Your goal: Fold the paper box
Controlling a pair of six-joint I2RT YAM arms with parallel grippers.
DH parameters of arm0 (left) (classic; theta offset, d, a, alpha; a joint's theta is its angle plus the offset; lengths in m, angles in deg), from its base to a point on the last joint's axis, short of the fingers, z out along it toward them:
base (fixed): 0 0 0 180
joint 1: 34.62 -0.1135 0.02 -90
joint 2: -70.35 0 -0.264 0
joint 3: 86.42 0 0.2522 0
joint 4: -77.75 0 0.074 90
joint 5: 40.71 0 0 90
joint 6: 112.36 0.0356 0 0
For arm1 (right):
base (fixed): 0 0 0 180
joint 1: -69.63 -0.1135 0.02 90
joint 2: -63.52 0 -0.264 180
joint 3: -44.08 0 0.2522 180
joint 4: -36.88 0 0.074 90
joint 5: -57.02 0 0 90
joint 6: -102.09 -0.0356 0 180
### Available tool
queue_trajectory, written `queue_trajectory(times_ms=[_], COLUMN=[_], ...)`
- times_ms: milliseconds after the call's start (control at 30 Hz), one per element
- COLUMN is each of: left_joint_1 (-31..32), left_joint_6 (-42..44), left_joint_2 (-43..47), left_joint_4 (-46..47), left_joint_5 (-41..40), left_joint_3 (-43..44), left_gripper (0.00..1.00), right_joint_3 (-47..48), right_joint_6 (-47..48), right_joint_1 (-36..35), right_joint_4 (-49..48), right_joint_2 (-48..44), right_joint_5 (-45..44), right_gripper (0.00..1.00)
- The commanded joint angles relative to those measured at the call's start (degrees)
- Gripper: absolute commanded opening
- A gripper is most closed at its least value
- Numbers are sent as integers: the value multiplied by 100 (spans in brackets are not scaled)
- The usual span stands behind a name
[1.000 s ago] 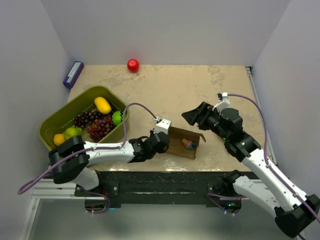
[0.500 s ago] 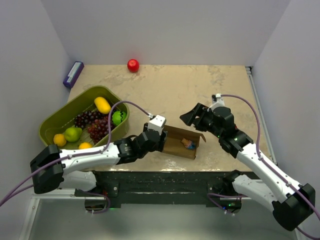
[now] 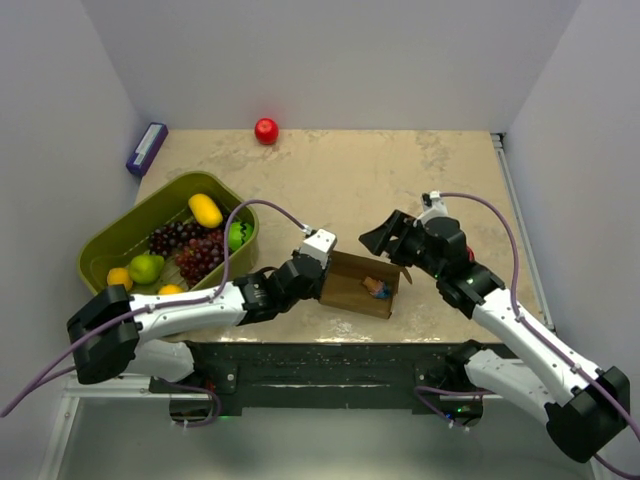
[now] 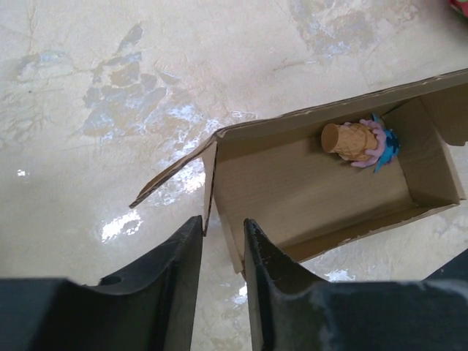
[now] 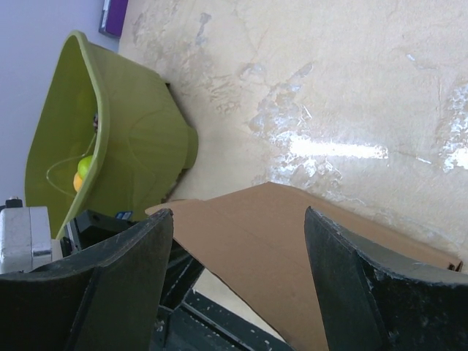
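My left gripper is at the corner of the box's end while the lid stands upright. So I need to open it, take the lid [image 4: 222,133] beside its flap and lower it.
The paper box [image 3: 352,292] is an open brown cardboard box near the table's front edge, with a small tan, pink and blue toy [image 3: 376,287] inside. My left gripper [image 3: 327,279] is at the box's left end. In the left wrist view its fingers [image 4: 223,223] stand a narrow gap apart, straddling the near corner of the box's end wall [image 4: 227,219]; the toy [image 4: 351,141] lies at the far end. My right gripper [image 3: 384,243] is wide open just above the box's right flap. In the right wrist view the flap [image 5: 270,241] lies between its spread fingers [image 5: 238,212].
An olive-green basket [image 3: 100,262] with fruit stands at the left and shows in the right wrist view [image 5: 124,139]. A red apple [image 3: 266,130] and a purple pack [image 3: 146,148] lie at the back. The box sits close to the table's front edge.
My left gripper has moved up at the box's left end wall. My right gripper has shifted slightly left and lower toward the box's right flap.
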Motion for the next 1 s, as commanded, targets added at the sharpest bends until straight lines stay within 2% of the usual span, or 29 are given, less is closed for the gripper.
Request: queue_trajectory(times_ms=[0, 100, 267, 633, 700, 867, 967], left_joint_1=[-21, -21, -12, 111, 137, 146, 137], left_joint_6=[6, -38, -143, -495, -565, -566, -566], left_joint_2=[-109, -179, -320, -425, -399, -127, 154], left_joint_4=[496, 540, 540, 558, 602, 505, 514], left_joint_5=[161, 231, 337, 354, 407, 495, 548], left_joint_3=[194, 229, 300, -95, -200, -315, -403], left_gripper=[28, 17, 9, 4, 7, 27, 32], right_joint_3=[-64, -72, -169, -538, -705, -1108, -1311], right_joint_6=[-77, -94, -129, -349, -428, -691, -850], right_joint_1=[-55, -72, -143, -441, -468, -564, -661], right_joint_4=[-216, -224, -295, -190, -198, -242, -277], right_joint_2=[-92, -84, -48, -171, -224, -408, -557], right_joint_5=[-73, -81, -90, -318, -327, -450, -617], right_gripper=[75, 75, 75, 74, 74, 73, 73])
